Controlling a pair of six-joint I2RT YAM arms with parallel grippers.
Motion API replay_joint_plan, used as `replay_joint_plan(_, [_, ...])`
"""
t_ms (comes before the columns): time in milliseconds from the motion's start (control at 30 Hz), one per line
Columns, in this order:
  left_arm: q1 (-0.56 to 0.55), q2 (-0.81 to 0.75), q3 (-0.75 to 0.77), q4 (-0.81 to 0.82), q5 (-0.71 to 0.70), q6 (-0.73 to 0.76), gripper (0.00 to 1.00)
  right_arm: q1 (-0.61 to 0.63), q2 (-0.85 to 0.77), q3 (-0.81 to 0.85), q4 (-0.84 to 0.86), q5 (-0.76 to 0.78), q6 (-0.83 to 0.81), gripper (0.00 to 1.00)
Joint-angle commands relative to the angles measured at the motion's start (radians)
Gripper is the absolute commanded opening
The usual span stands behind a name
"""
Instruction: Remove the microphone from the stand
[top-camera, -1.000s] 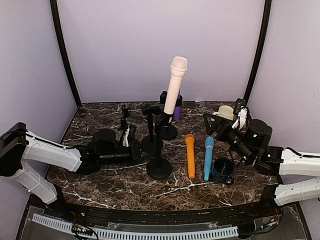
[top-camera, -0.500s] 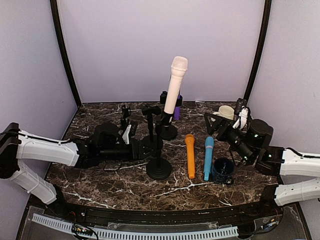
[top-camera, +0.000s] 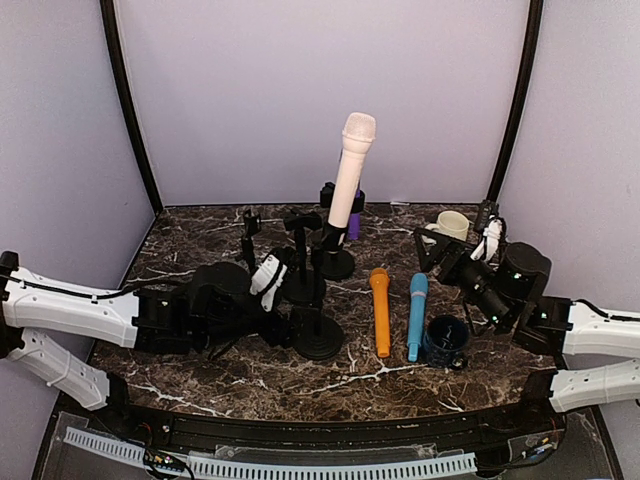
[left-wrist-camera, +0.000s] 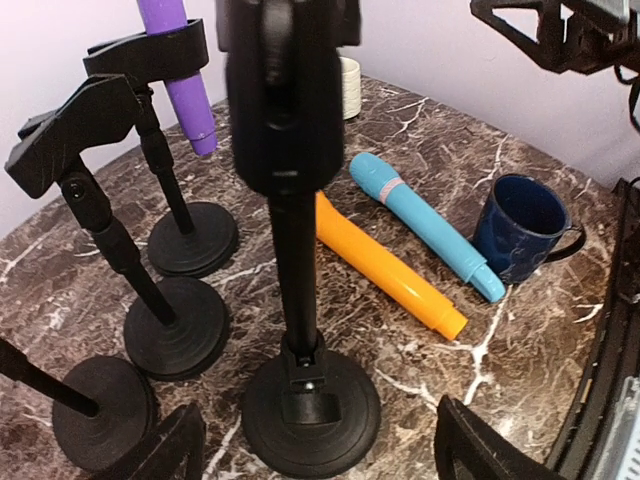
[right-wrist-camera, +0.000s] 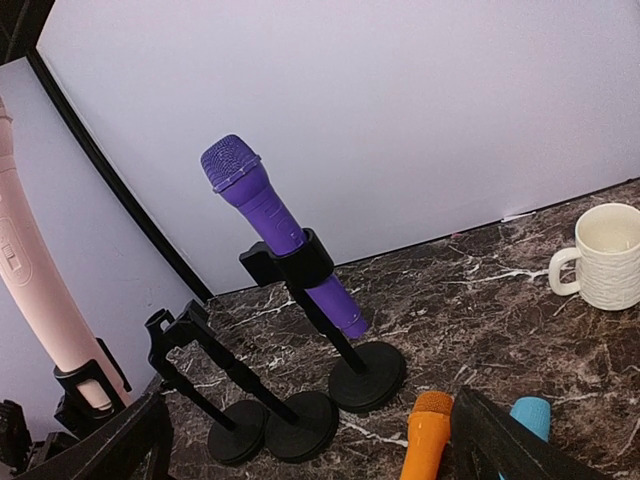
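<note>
The front stand's round base is ahead of the left gripper's open fingers, so the robot should move in and grip the pole's foot (left-wrist-camera: 307, 384) before it removes the microphone.
A pale pink microphone (top-camera: 351, 175) stands upright in the clip of the front black stand (top-camera: 318, 336). In the left wrist view only that stand's pole and round base (left-wrist-camera: 310, 400) show; the microphone is above the frame. My left gripper (top-camera: 288, 326) is open and raised above the table, its fingers near the front stand's pole (left-wrist-camera: 320, 455), touching nothing. A purple microphone (right-wrist-camera: 270, 225) sits tilted in a stand further back. My right gripper (top-camera: 430, 250) hangs open at the right, nothing between its fingers (right-wrist-camera: 500, 440).
Two black stands with nothing in their clips (left-wrist-camera: 75, 150) are left of the front one. An orange microphone (top-camera: 381, 310) and a blue microphone (top-camera: 416, 315) lie on the marble table beside a navy mug (top-camera: 445, 340). A cream mug (top-camera: 452, 225) sits at the back right.
My left gripper has opened from shut, risen a little and turned. The right arm has barely moved.
</note>
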Motion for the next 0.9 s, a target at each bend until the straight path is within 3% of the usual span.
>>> replay_joint_plan(0, [-0.061, 0.051, 0.037, -0.010, -0.268, 0.160, 0.82, -0.006, -0.014, -0.017, 0.026, 0.024, 0.000, 0.98])
replay_joint_plan(200, [-0.098, 0.141, 0.050, 0.069, -0.391, 0.243, 0.84, -0.006, -0.033, -0.027, 0.023, 0.033, 0.002, 0.98])
replay_joint_plan(567, [-0.100, 0.214, 0.084, 0.119, -0.384, 0.316, 0.84, -0.006, -0.070, -0.044, 0.010, 0.057, 0.002, 0.98])
replay_joint_plan(867, [-0.100, 0.236, 0.096, 0.098, -0.398, 0.315, 0.67, -0.007, -0.075, -0.043, 0.009, 0.063, 0.000, 0.98])
